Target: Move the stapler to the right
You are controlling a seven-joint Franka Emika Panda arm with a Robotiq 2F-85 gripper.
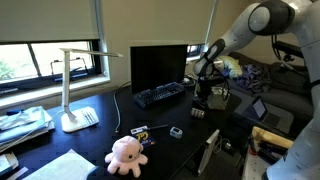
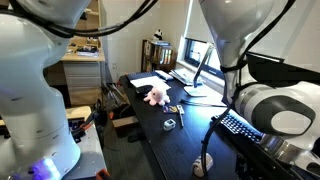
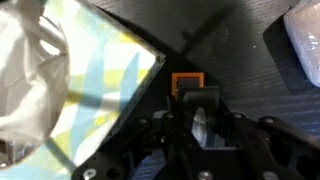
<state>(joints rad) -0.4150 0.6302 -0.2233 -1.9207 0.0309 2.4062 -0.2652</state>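
Note:
Next, the gripper releases the stapler on the dark desk just off the near end (image 1: 190, 97) of the black keyboard. The stapler is now between the fingers over the desk.
In the wrist view my gripper (image 3: 198, 128) is shut on the stapler (image 3: 198, 102), a dark block with a shiny streak and an orange part at its far end. It sits between the fingers over the dark desk. In an exterior view the gripper (image 1: 199, 104) points down at the right end of the desk, by the keyboard's right end, with the dark stapler (image 1: 198, 114) at its tips. I cannot tell whether the stapler touches the desk. In the exterior view with the arm in the foreground, the jaws are not clear.
A black keyboard (image 1: 160, 94) lies before a monitor (image 1: 158, 65). A white lamp (image 1: 78, 85), a pink plush (image 1: 127, 153), a yellow-and-black item (image 1: 141, 131) and a tiny grey block (image 1: 175, 132) are on the desk (image 1: 100, 135). A colourful tissue box (image 3: 90, 70) lies left of the jaws.

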